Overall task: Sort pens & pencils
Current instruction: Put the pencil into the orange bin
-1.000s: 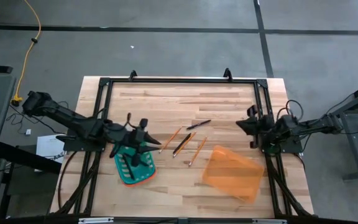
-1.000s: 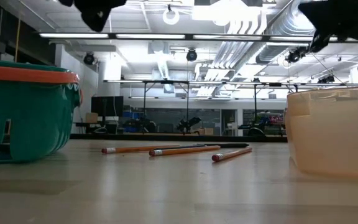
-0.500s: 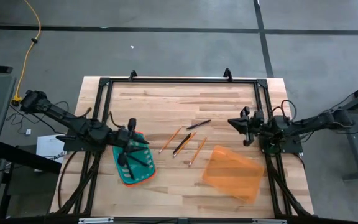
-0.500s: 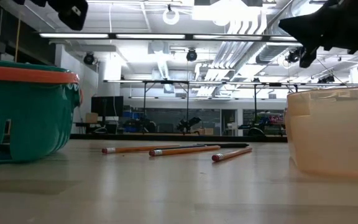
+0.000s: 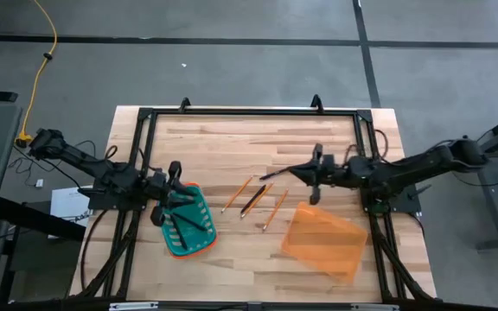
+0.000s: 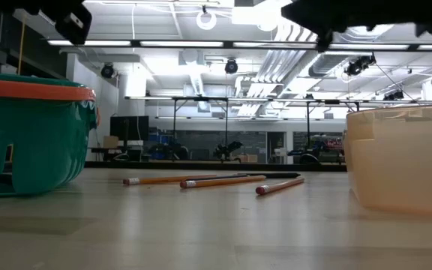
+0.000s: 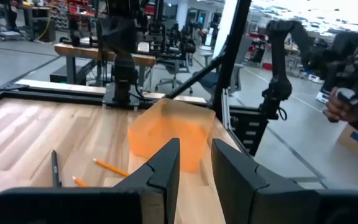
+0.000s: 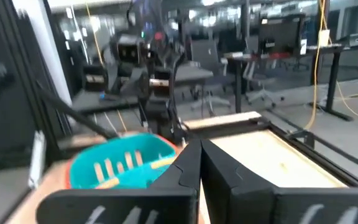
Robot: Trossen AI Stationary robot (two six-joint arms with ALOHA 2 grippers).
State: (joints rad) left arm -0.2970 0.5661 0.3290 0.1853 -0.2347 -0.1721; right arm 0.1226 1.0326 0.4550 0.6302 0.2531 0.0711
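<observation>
Next, my right gripper grasps the body of the pencil [image 5: 271,218] that is nearest the orange bin, closing a little way behind that pencil's eraser.
Three orange-tan pencils [image 5: 236,194] [image 5: 264,191] [image 5: 275,210] lie flat in the middle of the table. One dark pen [image 5: 277,173] lies just beyond them, and another [image 5: 251,204] lies against the middle pencil. More dark sticks lie inside the teal basket [image 5: 199,246]. My left gripper [image 5: 182,195] hangs slightly open over the basket's left, far part. My right gripper [image 5: 295,174] hovers shut at the right end of the far pen, above the table. The low view shows the pencils [image 6: 220,181] on the wood and both arms high above them.
An orange translucent bin [image 5: 322,240] sits near the table's right, near corner; its wall fills the right of the low view [image 6: 400,161]. The teal basket [image 6: 28,135] stands at the left. A black frame [image 5: 249,112] runs round the table edges. Bare wood lies toward the far edge.
My right gripper has travelled from the table's right edge toward the left, reaching the pens and pencils in the middle. My left gripper has drawn back from over the basket's middle toward the table's left edge. The pens and pencils on the table have not moved.
</observation>
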